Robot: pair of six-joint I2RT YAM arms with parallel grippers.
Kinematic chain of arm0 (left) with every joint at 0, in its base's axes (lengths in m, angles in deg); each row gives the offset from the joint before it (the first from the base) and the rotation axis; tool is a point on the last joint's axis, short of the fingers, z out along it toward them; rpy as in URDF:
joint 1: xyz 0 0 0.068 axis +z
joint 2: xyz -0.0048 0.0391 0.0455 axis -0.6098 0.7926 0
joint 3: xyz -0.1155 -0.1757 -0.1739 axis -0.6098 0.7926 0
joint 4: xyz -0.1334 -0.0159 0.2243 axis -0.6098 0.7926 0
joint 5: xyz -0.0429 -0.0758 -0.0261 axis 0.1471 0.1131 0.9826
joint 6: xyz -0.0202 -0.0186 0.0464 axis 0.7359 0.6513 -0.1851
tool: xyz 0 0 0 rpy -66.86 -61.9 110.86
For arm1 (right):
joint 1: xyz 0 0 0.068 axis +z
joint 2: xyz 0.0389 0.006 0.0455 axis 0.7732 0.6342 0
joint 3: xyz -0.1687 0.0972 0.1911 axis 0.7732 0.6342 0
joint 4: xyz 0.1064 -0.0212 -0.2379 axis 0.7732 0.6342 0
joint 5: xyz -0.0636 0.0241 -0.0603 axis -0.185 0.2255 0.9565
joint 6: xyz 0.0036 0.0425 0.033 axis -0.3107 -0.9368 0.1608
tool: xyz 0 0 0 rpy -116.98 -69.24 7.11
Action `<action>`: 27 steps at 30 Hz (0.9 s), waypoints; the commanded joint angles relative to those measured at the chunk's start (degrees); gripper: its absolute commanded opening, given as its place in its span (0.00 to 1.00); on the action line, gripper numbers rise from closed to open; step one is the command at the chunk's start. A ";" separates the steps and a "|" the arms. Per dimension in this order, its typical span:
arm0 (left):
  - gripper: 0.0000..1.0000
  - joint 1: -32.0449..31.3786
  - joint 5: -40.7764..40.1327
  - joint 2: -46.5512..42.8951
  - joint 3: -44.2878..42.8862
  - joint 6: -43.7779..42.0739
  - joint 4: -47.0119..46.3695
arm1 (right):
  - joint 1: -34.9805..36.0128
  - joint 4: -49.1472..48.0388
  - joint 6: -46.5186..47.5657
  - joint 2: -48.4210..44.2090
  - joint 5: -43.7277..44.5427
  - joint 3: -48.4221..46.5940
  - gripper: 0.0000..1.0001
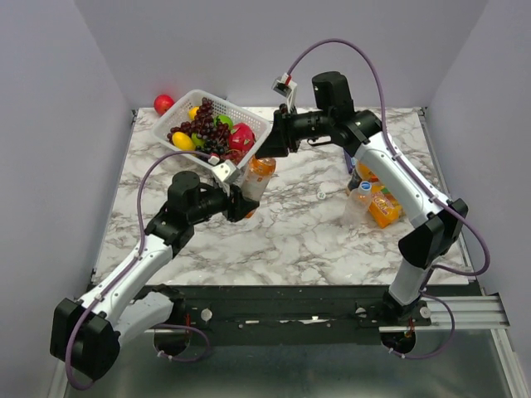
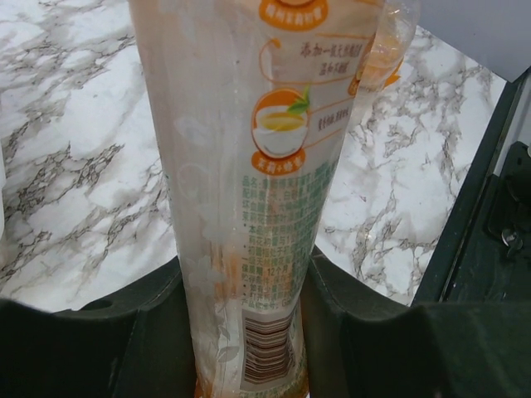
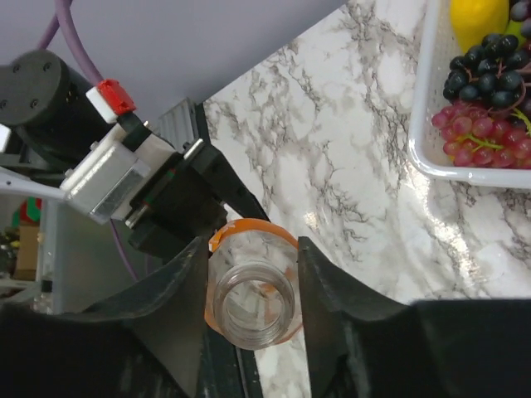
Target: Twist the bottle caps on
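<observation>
The left gripper holds the bottle low by the barcode, so it should regrip higher up the label (image 2: pixel 280 195) while the right gripper steadies the bottle's shoulder before capping.
An orange-labelled bottle (image 1: pixel 259 176) is held in the air above the marble table, with my left gripper (image 1: pixel 245 203) shut on its lower body. The left wrist view has the bottle's label (image 2: pixel 249 166) filling the gap between the fingers. My right gripper (image 1: pixel 267 148) comes in from above at the bottle's top. Seen from the right wrist, the open, capless neck (image 3: pixel 253 303) sits between the fingers, which press on both sides of the shoulder. A small white cap (image 1: pixel 321 196) lies on the table to the right. A clear bottle (image 1: pixel 358 201) stands further right.
A white basket (image 1: pixel 249 116) of grapes, lemons and other fruit sits at the back left, and its rim (image 3: pixel 423 157) lies close to the right gripper. A red ball (image 1: pixel 163 104) lies behind it. Orange packets (image 1: pixel 383 207) lie beside the clear bottle under the right arm.
</observation>
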 commanded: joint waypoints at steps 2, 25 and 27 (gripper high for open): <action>0.55 -1.00 5.21 1.35 -1.42 0.13 -3.69 | 0.54 -1.54 1.28 1.58 1.43 -2.46 0.26; 0.67 -3.47 9.69 11.38 -3.00 -2.94 -6.07 | 1.42 -4.44 -0.91 -0.09 -2.79 -1.40 0.11; 0.55 -3.47 10.58 11.29 -2.65 -2.94 -5.81 | 1.42 -4.79 -1.27 0.18 -3.23 -1.49 0.16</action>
